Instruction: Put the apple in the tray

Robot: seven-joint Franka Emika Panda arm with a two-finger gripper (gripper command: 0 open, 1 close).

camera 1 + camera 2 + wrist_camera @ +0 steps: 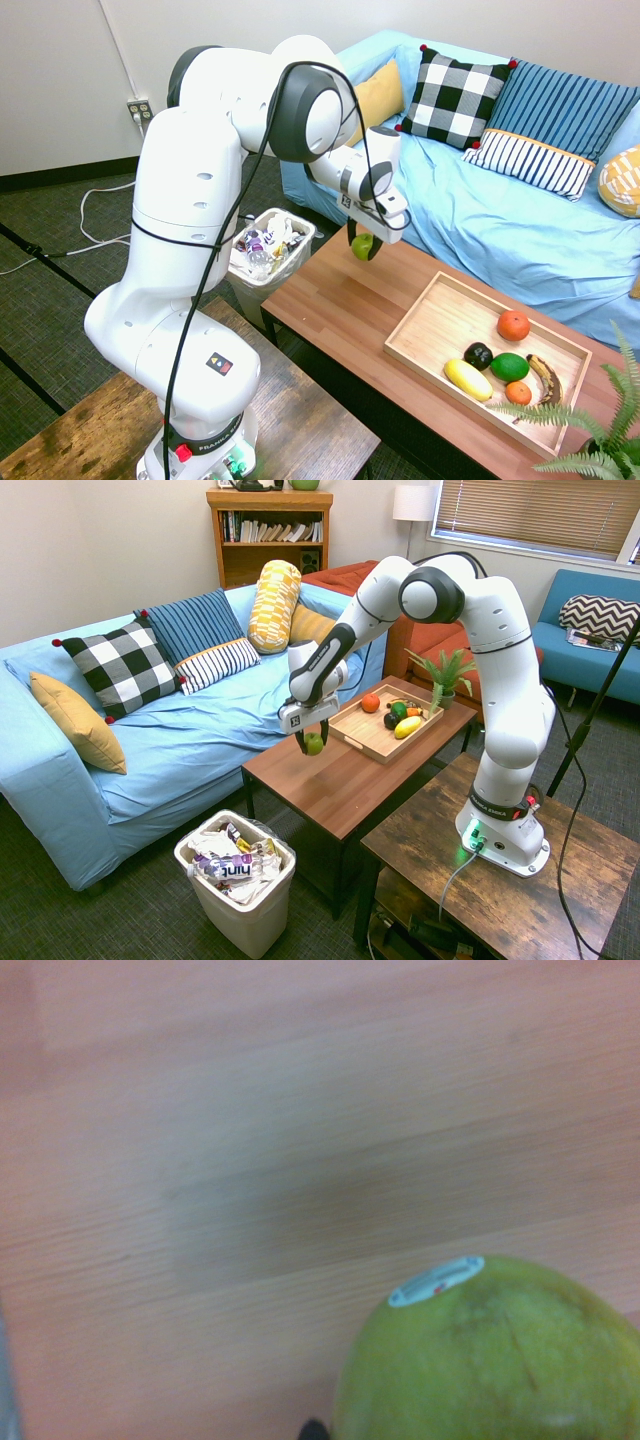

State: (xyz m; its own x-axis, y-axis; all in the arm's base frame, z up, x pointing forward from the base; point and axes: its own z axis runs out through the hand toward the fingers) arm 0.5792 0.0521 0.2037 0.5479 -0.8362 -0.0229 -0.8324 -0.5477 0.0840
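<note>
The robot's gripper needs to release the apple on the bare tray's bottom beside the orange fruit [450,311], toward the bin end. The apple still hangs just above the table.
The yellow-green apple [361,246] hangs just above the reddish-brown table, held between the dark fingers of my gripper [366,247], which is shut on it. The second exterior view shows the same apple [314,743] in the gripper [312,741] over the table's sofa-side corner. Close up in the wrist view, the apple [490,1360] carries a small white sticker and casts a shadow on the wood below. The light wooden tray [437,320] lies further along the table, well apart from the gripper; the tray [362,732] holds several fruits.
In the tray lie an orange fruit [513,325], a dark green fruit [509,366], a yellow one [467,379] and a banana [545,379]. A full white waste bin [270,247] stands beside the table end. A potted fern [590,440] sits past the tray. Blue sofa [520,230] behind.
</note>
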